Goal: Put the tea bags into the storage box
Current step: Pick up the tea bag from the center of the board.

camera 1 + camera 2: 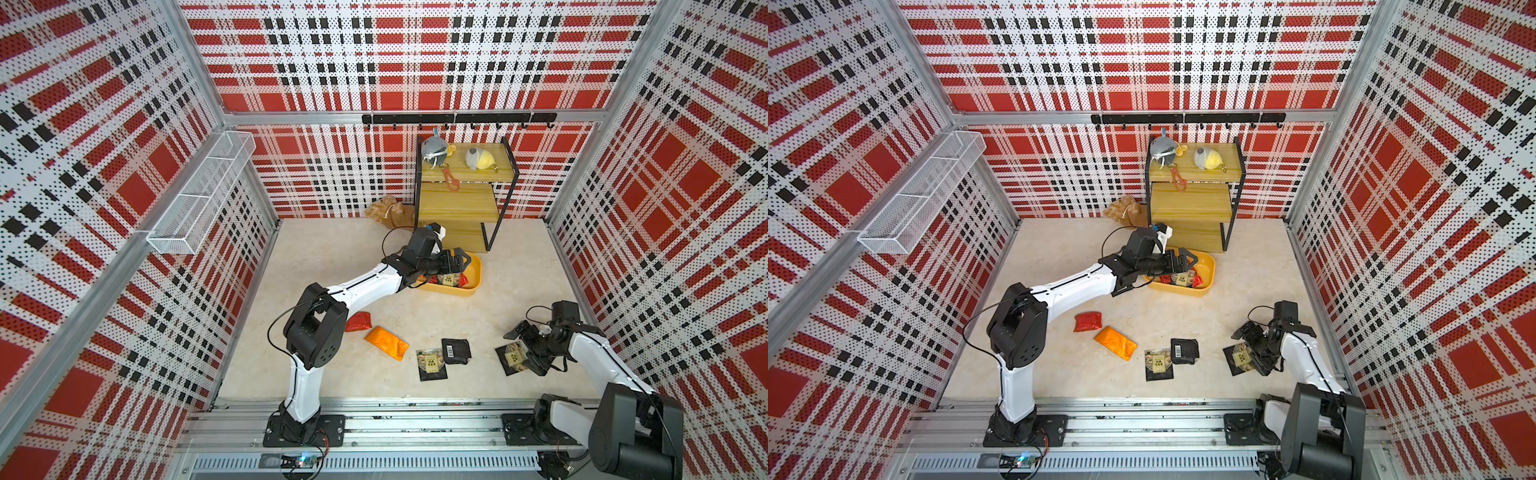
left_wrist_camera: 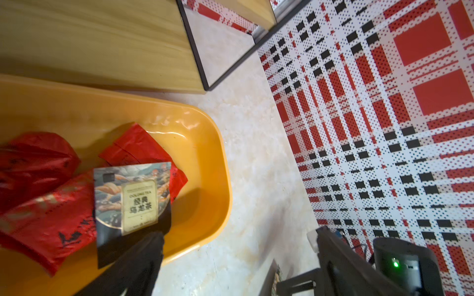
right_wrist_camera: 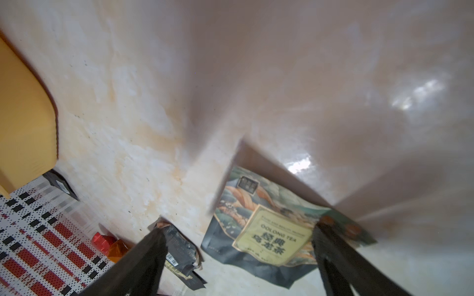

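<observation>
The pictured tea bag is at my right gripper. Next, my left gripper closes on its black end (image 1: 501, 359), on the side facing away from my right gripper.
The yellow storage box (image 1: 473, 286) (image 1: 1208, 286) stands in front of the shelf rack. It holds red tea bags (image 2: 46, 210) and a pictured one (image 2: 130, 197). My left gripper (image 1: 463, 259) (image 2: 238, 246) hovers open over the box, both fingers well above the pictured sachet. On the floor lie a red tea bag (image 1: 359, 322), an orange one (image 1: 386, 343), a pictured one (image 1: 432, 363) and a black barcode one (image 1: 456, 351). My right gripper (image 1: 521, 349) (image 3: 238, 230) is open, low over another pictured tea bag (image 3: 269, 225) (image 1: 513, 358) that lies between its fingers.
A wooden shelf rack (image 1: 457, 199) with two plush toys (image 1: 434, 151) stands at the back. A brown plush (image 1: 386, 212) lies beside it. A white wire mesh basket (image 1: 199, 195) hangs on the left wall. The right wall is close behind my right arm.
</observation>
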Controlling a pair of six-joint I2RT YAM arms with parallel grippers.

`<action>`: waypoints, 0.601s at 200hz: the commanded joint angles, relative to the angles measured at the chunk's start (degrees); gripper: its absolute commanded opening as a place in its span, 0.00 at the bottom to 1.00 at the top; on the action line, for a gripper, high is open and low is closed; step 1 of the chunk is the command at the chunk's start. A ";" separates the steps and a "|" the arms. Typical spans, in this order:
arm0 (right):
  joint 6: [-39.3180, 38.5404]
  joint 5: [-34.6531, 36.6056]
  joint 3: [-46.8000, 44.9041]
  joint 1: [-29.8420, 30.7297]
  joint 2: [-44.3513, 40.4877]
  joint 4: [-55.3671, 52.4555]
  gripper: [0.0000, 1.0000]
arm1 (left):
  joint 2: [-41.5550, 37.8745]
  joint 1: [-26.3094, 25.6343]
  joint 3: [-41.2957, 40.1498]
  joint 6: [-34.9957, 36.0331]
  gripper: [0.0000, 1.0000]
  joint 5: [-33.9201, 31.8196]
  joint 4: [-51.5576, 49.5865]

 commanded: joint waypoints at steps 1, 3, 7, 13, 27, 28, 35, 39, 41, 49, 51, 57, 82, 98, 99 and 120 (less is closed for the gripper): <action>0.01 0.79 -0.82 0.61 2.18 3.17 0.95 | -2.89 -3.52 -3.21 -0.11 0.99 2.12 -1.49; -0.02 0.86 -0.72 0.59 2.22 3.19 0.95 | -2.92 -3.82 -3.63 -0.11 0.99 2.15 -1.51; -0.09 0.98 -0.62 0.58 2.44 3.24 0.95 | -3.29 -4.39 -4.44 -0.11 0.99 2.17 -1.62; -0.18 1.00 -0.41 0.59 2.71 3.37 0.95 | -3.79 -5.22 -5.60 0.10 0.99 1.81 -1.92; -0.49 1.13 -0.08 0.60 3.30 3.53 0.95 | -4.85 -6.84 -8.74 0.03 0.99 1.46 -2.07; -0.52 1.16 -0.08 0.59 3.34 3.54 0.95 | -4.94 -6.89 -9.01 -0.04 0.99 1.44 -2.08; -0.83 1.27 0.06 0.58 3.51 3.55 0.95 | -5.42 -7.27 -10.65 -0.73 0.99 1.55 -2.08; -0.90 1.27 0.16 0.58 3.61 3.55 0.95 | -5.60 -7.64 -11.38 -1.01 0.99 1.60 -2.03; -1.01 1.31 0.25 0.58 3.74 3.55 0.95 | -5.64 -7.75 -11.74 -1.11 0.99 1.60 -2.07; -1.18 1.40 0.34 0.62 3.80 3.55 0.95 | -5.77 -8.49 -12.79 -1.33 0.99 1.91 -1.99; -1.22 1.43 0.36 0.59 3.76 3.55 0.95 | -5.68 -8.66 -12.92 -1.40 0.99 2.05 -1.97; -1.36 1.44 0.37 0.57 3.69 3.63 0.95 | -5.53 -9.18 -13.42 -1.65 0.99 2.59 -1.99; -1.25 1.38 0.19 0.58 2.91 3.47 0.95 | -4.46 -12.13 -14.47 -2.66 1.00 4.07 -1.31; -1.11 1.36 -0.14 0.53 2.34 3.61 0.95 | -3.40 -13.75 -15.58 -4.18 0.96 5.79 0.66; -1.11 1.36 -0.14 0.53 2.34 3.61 0.95 | -3.34 -13.86 -15.68 -4.21 0.95 5.80 0.79; -1.13 0.66 -0.34 0.55 2.80 4.16 0.95 | -2.41 -15.07 -18.20 -6.94 0.92 7.77 6.21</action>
